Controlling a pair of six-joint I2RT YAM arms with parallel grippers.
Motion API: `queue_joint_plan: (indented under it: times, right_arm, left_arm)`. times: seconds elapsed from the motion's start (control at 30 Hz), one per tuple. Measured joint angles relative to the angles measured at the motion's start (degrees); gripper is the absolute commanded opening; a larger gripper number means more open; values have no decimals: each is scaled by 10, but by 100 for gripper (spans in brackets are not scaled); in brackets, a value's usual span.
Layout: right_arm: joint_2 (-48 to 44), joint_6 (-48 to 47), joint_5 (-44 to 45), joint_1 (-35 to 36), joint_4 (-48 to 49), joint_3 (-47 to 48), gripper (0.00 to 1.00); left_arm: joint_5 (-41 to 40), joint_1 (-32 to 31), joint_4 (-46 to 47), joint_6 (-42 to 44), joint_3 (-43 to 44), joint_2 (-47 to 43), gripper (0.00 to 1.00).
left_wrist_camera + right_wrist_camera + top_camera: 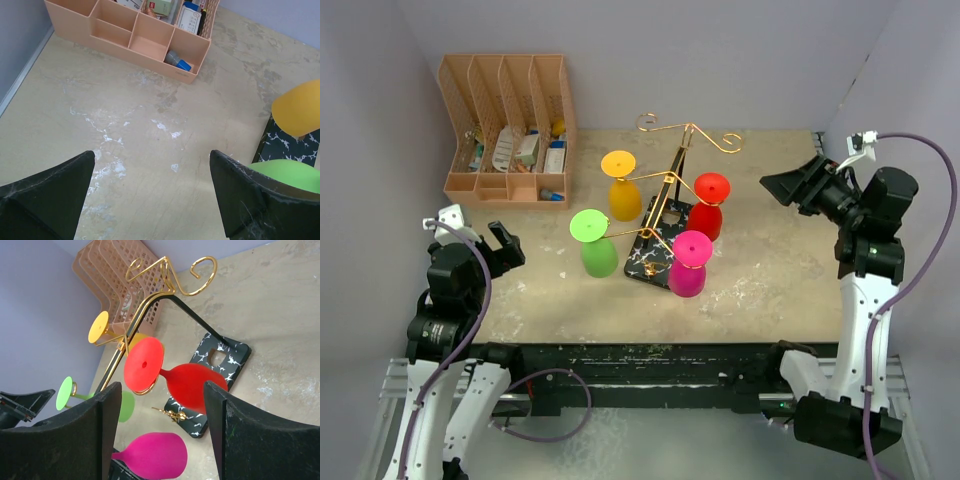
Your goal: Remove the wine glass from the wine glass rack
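The robot's right gripper will next go to the red glass and close on the edge of its flat round foot (728, 190) (160, 367), above the stem.
The gold wire wine glass rack (682, 150) stands mid-table on its black marble-look base (645, 262). Several plastic wine glasses hang from it upside down: yellow (623, 192), green (596, 248), red (708, 208) and magenta (688, 268). My left gripper (502, 246) is open and empty, left of the green glass. Its wrist view (152, 157) shows bare table between the fingers, with the yellow glass (299, 107) and green glass (292, 172) at the right. My right gripper (782, 186) is open and empty, right of the rack. In its wrist view (162, 387) the red glass (192, 387) lies between the fingers, farther off.
A peach file organiser (505, 130) with small items stands at the back left; it also shows in the left wrist view (135, 37) and the right wrist view (120, 287). Grey walls close the left, back and right sides. The table's near edge is a black rail (650, 360).
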Motion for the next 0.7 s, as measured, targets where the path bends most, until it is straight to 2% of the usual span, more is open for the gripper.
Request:
queue_joint_plan:
  times: [0.2, 0.27, 0.33, 0.4, 0.57, 0.7]
  right_arm:
    - [11, 0, -7, 0, 0, 0, 71]
    - [13, 0, -9, 1, 0, 0, 79]
    - [12, 1, -14, 3, 0, 0, 81]
    - [10, 2, -18, 4, 1, 0, 80]
    - [13, 5, -12, 19, 6, 3, 72]
    - [53, -2, 30, 79, -16, 39, 70]
  left_arm:
    - [0, 0, 0, 0, 0, -1, 99]
    - [0, 0, 0, 0, 0, -1, 99]
    - [0, 0, 0, 0, 0, -1, 99]
    - [0, 0, 0, 0, 0, -1, 99]
    - [0, 0, 0, 0, 0, -1, 99]
    - [0, 0, 0, 0, 0, -1, 100]
